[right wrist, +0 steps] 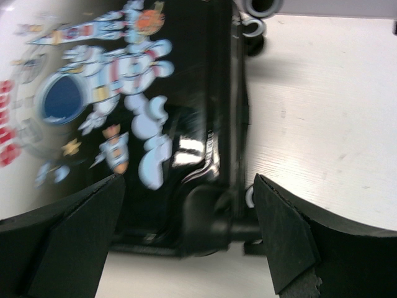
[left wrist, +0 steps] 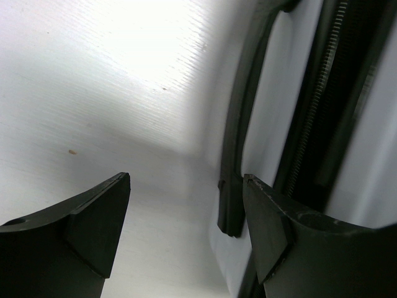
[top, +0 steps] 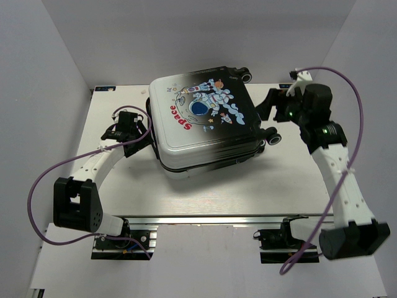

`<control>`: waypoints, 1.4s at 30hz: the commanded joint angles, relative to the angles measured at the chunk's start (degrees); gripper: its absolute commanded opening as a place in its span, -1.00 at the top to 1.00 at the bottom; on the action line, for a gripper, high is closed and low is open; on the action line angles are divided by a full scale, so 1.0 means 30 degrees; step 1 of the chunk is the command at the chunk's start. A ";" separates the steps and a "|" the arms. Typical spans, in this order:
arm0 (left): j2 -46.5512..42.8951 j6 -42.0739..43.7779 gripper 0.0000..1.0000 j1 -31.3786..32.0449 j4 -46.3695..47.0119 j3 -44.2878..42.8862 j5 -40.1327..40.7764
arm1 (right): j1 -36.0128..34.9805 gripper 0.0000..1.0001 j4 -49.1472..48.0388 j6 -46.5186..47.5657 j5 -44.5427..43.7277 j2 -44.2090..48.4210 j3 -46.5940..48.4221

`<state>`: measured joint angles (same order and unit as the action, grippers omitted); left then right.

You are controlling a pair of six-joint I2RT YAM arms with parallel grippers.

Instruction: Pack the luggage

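My left gripper is at the end of the luggage's side handle, so next I brace the luggage with my right gripper and grip the handle's middle [left wrist: 237, 121].
The luggage [top: 201, 121] lies flat and closed on the white table [top: 260, 186], astronaut print and red "Space" word up, wheels to the right. My left gripper [top: 144, 131] is open at the suitcase's left edge; in the left wrist view its fingers [left wrist: 93, 223] straddle the black side handle next to the white shell and the zipper seam [left wrist: 313, 112]. My right gripper [top: 265, 104] is open by the suitcase's right end. In the right wrist view its fingers [right wrist: 285, 239] frame the black lower corner of the luggage [right wrist: 198, 124] and a wheel mount [right wrist: 214, 220].
White walls enclose the table at the back and both sides. A purple cable [top: 43, 180] loops off the left arm and another [top: 347, 81] off the right arm. A suitcase wheel [top: 273, 136] sticks out near the right gripper.
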<state>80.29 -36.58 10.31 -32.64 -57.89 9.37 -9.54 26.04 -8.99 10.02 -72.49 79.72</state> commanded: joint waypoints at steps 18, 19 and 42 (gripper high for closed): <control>0.5370 -0.0434 -0.43 -0.0418 0.6045 0.1424 -0.3092 | -0.7158 -0.74 0.4058 0.0393 0.5485 0.4947 -0.8467; 0.5578 -0.0463 -0.41 -0.0418 0.6279 0.1512 -0.3093 | -0.8032 -0.75 0.4208 0.0246 0.3854 0.4480 -0.8701; 0.8744 0.0268 0.39 0.0110 0.6106 0.1366 -0.2682 | -0.8568 -0.65 -0.6304 -0.3564 -0.7533 0.3070 -1.3448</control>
<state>98.85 -39.27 9.04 -2.39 -58.59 -3.42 -35.00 16.69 -18.39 -11.62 -63.48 40.58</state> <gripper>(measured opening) 0.309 0.829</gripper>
